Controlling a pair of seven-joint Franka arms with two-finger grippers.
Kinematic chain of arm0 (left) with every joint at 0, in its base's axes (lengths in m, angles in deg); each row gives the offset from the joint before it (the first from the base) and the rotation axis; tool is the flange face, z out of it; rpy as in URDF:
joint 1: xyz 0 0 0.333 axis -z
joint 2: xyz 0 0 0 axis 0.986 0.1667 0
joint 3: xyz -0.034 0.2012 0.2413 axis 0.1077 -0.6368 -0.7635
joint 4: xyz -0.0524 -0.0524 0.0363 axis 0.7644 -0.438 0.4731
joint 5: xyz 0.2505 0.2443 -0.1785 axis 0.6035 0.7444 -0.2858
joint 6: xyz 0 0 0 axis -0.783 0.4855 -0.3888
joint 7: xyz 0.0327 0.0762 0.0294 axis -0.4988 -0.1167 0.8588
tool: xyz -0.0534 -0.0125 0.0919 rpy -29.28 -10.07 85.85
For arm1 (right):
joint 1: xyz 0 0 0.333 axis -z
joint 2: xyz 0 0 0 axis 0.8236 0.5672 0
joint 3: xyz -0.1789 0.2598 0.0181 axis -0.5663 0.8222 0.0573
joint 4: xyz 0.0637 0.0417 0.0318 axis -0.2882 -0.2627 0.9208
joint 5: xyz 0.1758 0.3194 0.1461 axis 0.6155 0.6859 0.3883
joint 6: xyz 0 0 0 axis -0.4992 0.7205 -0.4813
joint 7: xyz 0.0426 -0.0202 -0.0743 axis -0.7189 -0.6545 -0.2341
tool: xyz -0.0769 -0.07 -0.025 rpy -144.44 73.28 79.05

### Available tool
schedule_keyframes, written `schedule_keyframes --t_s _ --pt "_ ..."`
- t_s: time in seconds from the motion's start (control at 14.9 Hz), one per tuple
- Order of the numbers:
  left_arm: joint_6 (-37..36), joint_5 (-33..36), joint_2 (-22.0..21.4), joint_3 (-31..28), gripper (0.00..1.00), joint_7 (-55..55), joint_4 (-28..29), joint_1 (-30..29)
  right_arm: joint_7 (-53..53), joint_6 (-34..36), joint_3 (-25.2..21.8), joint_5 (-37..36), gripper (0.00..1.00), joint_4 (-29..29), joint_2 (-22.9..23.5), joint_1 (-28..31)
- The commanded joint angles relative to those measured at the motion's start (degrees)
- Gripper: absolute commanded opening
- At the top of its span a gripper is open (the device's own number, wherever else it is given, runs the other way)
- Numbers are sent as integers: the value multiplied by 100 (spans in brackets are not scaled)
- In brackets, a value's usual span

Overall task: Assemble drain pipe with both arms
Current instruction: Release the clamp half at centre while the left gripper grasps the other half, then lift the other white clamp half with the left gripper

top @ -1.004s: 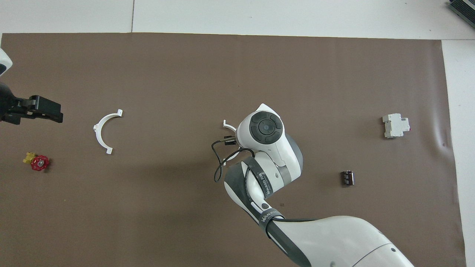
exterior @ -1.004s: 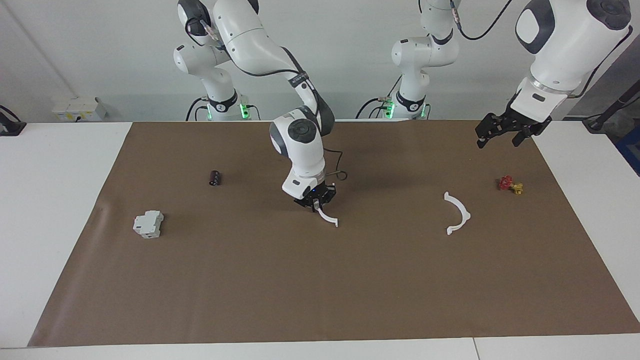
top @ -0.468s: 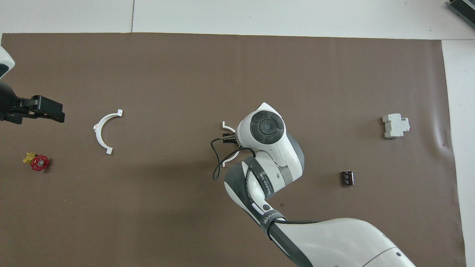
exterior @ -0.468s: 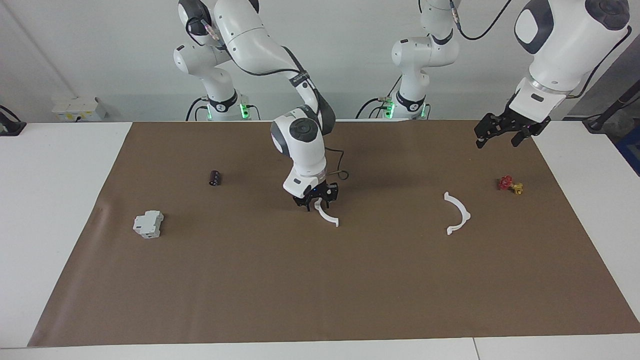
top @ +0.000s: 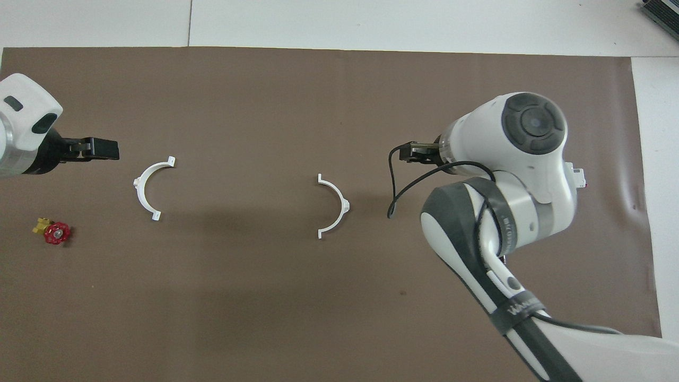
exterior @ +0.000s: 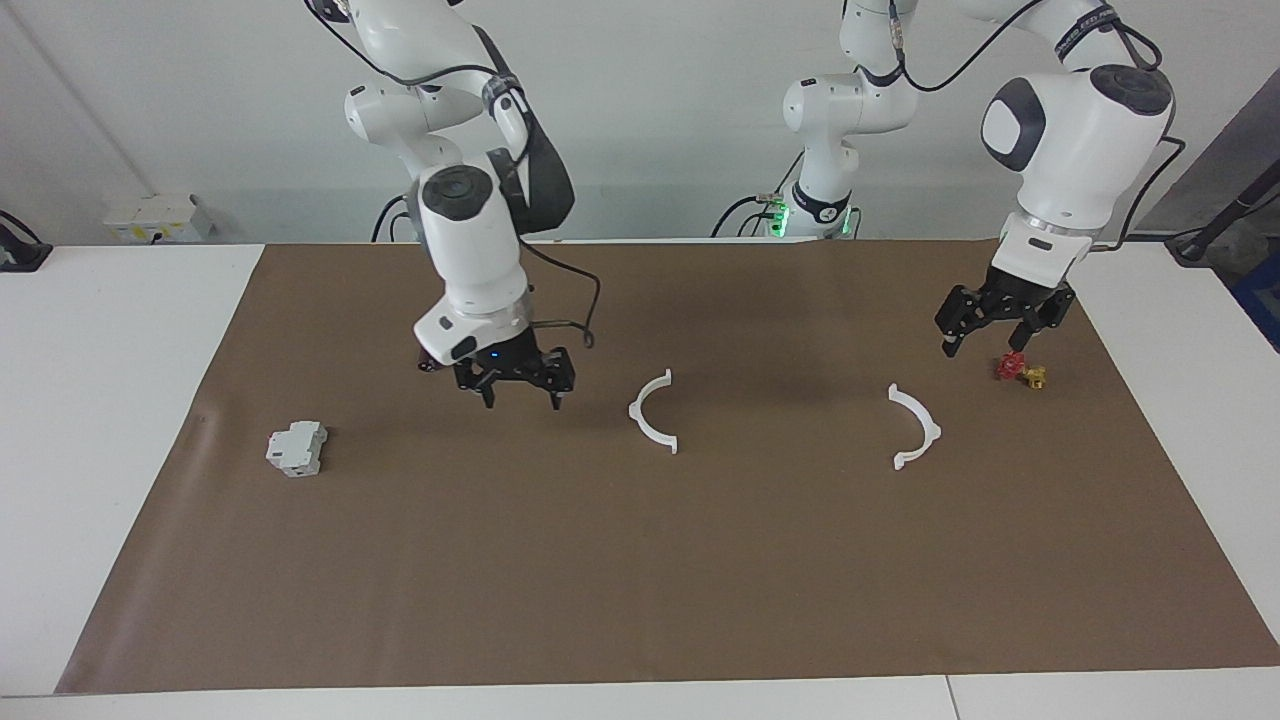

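Observation:
I need to next grab the white half-ring nearest the red-and-yellow valve with my left gripper, closing it on the middle of that half-ring's curve (top: 138, 184).
The drain pipe lies as two separate white half-rings on the brown mat. One half-ring (exterior: 652, 411) (top: 336, 206) rests near the mat's middle, free of any gripper. The other half-ring (exterior: 917, 428) (top: 149, 183) lies toward the left arm's end. My right gripper (exterior: 523, 400) hangs open and empty over the mat, beside the middle half-ring toward the right arm's end. My left gripper (exterior: 982, 348) (top: 95, 149) is open and empty, high over the mat next to the valve and close to the second half-ring.
A small red-and-yellow valve (exterior: 1021, 371) (top: 53, 232) sits at the left arm's end. A grey-white boxy block (exterior: 297, 448) stands at the right arm's end. A small dark cylinder (exterior: 424, 366) peeks out by the right wrist. White tabletop (exterior: 120, 400) surrounds the mat.
My right gripper opened, let go of the middle half-ring, rose and swung toward the right arm's end. The half-ring now lies flat. My left gripper came down toward the other half-ring.

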Motion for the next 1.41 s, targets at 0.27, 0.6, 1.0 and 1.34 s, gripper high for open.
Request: schedule_keyframes --t_s 0.27,0.6,1.0,1.34 --pt "2233 -70 191 -16 100 193 1576 -141 -1597 1206 81 -104 100 -92 -588 1448" --pt "2356 -35 797 -7 100 316 1339 -352 -2257 1890 37 -157 100 459 -870 1977" --pt "2681 -35 1123 -7 100 -615 1435 -212 -2258 3394 107 -658 100 1560 -817 1889" --pt "2699 -35 1123 -7 100 -589 1470 -220 -2293 3334 107 -596 100 1200 -993 1898"
